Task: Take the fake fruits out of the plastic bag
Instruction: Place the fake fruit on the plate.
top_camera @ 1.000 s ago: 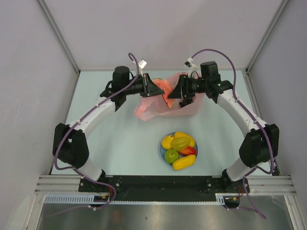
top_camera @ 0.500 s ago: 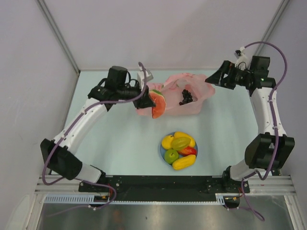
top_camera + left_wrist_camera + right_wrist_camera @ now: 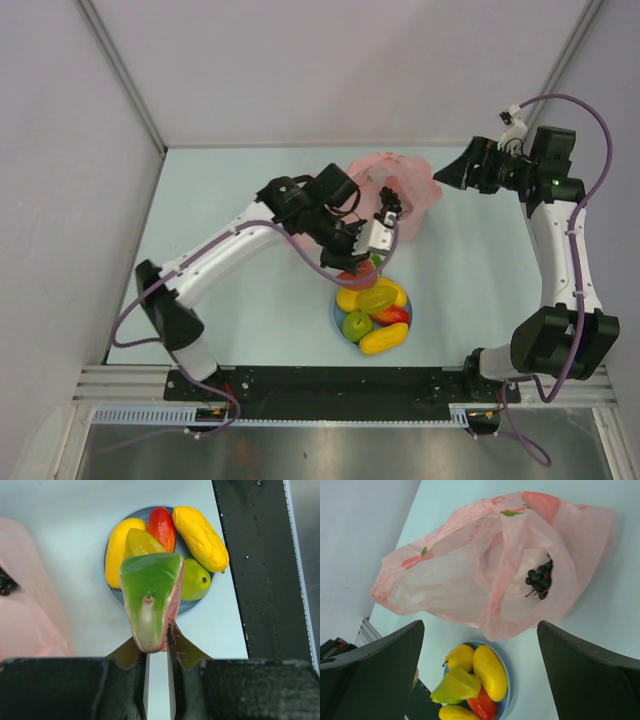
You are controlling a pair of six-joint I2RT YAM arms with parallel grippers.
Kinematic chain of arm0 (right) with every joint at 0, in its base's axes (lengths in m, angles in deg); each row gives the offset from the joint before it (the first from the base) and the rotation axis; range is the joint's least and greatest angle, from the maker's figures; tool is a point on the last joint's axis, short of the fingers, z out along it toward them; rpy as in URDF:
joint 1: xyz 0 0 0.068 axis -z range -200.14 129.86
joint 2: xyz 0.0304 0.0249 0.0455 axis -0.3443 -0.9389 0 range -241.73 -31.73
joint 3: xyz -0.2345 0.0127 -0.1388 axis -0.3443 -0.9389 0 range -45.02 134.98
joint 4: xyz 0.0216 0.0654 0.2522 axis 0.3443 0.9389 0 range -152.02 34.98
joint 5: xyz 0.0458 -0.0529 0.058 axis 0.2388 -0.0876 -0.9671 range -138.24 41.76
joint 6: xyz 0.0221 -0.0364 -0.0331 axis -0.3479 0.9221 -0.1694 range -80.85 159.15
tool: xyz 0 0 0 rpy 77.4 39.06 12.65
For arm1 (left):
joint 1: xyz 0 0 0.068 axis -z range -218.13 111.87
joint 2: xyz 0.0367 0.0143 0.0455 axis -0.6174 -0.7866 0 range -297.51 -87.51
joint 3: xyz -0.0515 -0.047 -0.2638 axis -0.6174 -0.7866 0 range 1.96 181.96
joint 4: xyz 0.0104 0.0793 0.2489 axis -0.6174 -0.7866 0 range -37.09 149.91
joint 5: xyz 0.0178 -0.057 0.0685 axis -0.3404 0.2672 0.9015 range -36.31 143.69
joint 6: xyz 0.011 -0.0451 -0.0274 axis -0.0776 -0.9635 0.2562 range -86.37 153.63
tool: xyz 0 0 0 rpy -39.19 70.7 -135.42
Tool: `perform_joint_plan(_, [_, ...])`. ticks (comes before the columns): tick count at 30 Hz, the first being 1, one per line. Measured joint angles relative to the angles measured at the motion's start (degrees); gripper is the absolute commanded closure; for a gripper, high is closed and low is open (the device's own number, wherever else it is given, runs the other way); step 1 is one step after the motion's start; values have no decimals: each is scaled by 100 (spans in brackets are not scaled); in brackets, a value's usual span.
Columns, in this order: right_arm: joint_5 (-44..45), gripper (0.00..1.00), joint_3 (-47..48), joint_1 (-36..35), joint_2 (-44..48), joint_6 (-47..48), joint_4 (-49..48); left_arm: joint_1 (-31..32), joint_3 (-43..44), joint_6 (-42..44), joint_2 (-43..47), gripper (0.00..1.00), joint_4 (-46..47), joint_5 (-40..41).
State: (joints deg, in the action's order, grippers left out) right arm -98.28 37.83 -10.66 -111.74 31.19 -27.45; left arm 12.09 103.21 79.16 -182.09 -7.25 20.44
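Next, my left gripper drops the watermelon slice on the blue plate, across the green pear and the red fruit (image 3: 381, 322) (image 3: 175, 545).
My left gripper (image 3: 156, 635) is shut on the watermelon slice (image 3: 150, 595), green rind towards the camera, and holds it over the far edge of the blue plate (image 3: 114, 594). In the top view this gripper (image 3: 365, 255) is just above the plate (image 3: 335, 318). The pink plastic bag (image 3: 400, 180) lies behind it with the dark grape bunch (image 3: 388, 205) inside. My right gripper (image 3: 450, 175) is open and empty, just right of the bag. The right wrist view shows the bag (image 3: 470, 570), the grapes (image 3: 540, 580) and the wide-open gripper (image 3: 480, 625).
The plate holds several fruits: a yellow mango (image 3: 200, 537), a red fruit (image 3: 161, 527), a yellow-green starfruit (image 3: 142, 542), a green pear (image 3: 196, 580) and another yellow fruit (image 3: 120, 545). The black base rail (image 3: 330, 380) runs along the near edge.
My left gripper pulled the watermelon slice out of the bag and carried it towards the plate. My right gripper left the bag and drew back to the right, open.
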Motion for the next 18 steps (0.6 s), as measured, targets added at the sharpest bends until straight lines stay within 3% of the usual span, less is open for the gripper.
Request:
perform_joint_plan(8, [387,0,-214,190,120,291,181,955,914,-527,-787,100,-693,789])
perform_joint_plan(18, [892,0,-422,278,791,695,481,2035,2079,-1759,-1847,100,-841,1648])
